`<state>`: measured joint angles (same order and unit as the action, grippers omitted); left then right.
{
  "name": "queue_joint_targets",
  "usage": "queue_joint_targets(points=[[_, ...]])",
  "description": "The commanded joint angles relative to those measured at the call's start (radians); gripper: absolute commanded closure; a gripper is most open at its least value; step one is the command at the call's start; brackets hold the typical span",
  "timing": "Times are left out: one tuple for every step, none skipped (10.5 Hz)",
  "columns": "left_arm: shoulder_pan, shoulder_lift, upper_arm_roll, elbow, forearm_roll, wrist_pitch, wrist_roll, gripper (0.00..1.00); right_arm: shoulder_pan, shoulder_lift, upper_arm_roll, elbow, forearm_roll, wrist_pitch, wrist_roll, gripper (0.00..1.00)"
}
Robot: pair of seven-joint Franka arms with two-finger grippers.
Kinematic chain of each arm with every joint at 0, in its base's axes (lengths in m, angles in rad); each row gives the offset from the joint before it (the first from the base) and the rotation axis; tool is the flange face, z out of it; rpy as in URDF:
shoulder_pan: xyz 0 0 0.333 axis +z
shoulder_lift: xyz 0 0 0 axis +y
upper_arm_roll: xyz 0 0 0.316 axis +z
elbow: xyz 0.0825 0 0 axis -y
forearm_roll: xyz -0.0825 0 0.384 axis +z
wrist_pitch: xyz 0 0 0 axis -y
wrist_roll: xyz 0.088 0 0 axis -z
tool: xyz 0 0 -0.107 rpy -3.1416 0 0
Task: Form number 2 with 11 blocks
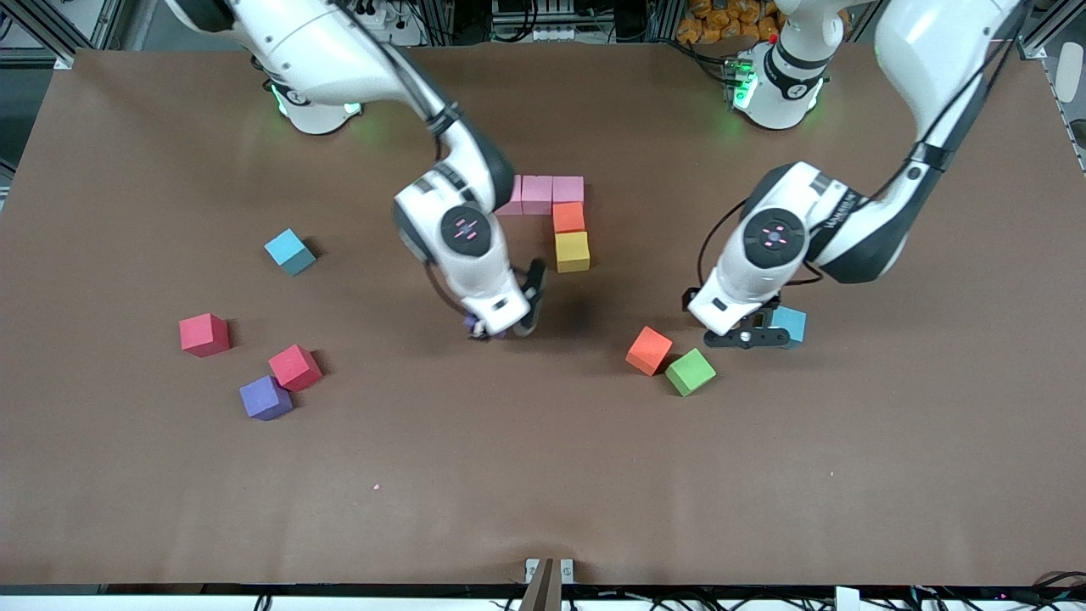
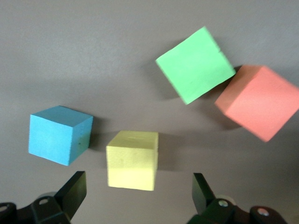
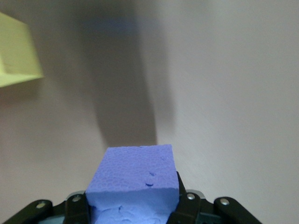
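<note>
I will release the purple cube from my right gripper so that it rests against the number's yellow cube, on its side [image 1: 539, 259] [image 3: 14, 116] toward the red cubes.
The started number 2 is a pink row [image 1: 538, 191] with an orange cube [image 1: 568, 217] and a yellow cube [image 1: 573, 251] below its end toward the left arm. My right gripper [image 1: 501, 328] [image 3: 132, 205] is shut on a purple cube [image 3: 133, 182] [image 1: 469, 323], low over the table beside that yellow cube [image 3: 16, 51]. My left gripper [image 1: 751, 336] [image 2: 138, 185] stands open over a loose yellow cube [image 2: 132, 159], one finger on each side and apart from it. The arm hides this cube in the front view. Loose orange [image 1: 649, 350] [image 2: 258, 101] and green [image 1: 690, 372] [image 2: 195, 64] cubes lie close by.
A light-blue cube [image 1: 791, 325] [image 2: 59, 134] sits right beside the left gripper. Toward the right arm's end lie another light-blue cube [image 1: 289, 251], two red cubes [image 1: 204, 333] [image 1: 294, 367] and a purple cube [image 1: 265, 397].
</note>
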<state>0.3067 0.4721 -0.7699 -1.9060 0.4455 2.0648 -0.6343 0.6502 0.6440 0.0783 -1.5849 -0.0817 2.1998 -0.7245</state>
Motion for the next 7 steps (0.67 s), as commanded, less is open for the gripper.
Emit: queue_joint_targets(points=[[0.035, -0.032, -0.029, -0.054, 0.007, 0.009, 0.03, 0.0, 0.058, -0.004, -0.006, -0.026, -0.018, -0.006, -0.085, 0.82], [0.049, -0.032, -0.031, -0.061, 0.007, 0.009, 0.03, 0.0, 0.083, -0.001, -0.006, -0.032, -0.021, -0.006, -0.085, 0.81], [0.061, -0.03, -0.031, -0.07, 0.009, 0.009, 0.031, 0.0, 0.094, 0.0, -0.006, -0.049, -0.021, -0.005, -0.084, 0.79], [0.064, -0.03, -0.031, -0.082, 0.01, 0.014, 0.031, 0.0, 0.106, 0.0, -0.006, -0.061, -0.021, -0.003, -0.081, 0.78], [0.084, -0.029, -0.031, -0.096, 0.012, 0.026, 0.031, 0.0, 0.117, 0.0, -0.006, -0.064, -0.02, -0.006, -0.073, 0.78], [0.107, -0.029, -0.031, -0.117, 0.012, 0.055, 0.041, 0.0, 0.135, 0.002, -0.006, -0.067, -0.019, -0.009, -0.063, 0.78], [0.129, -0.026, -0.031, -0.139, 0.012, 0.092, 0.056, 0.0, 0.138, 0.003, -0.006, -0.073, -0.019, -0.009, -0.043, 0.78]])
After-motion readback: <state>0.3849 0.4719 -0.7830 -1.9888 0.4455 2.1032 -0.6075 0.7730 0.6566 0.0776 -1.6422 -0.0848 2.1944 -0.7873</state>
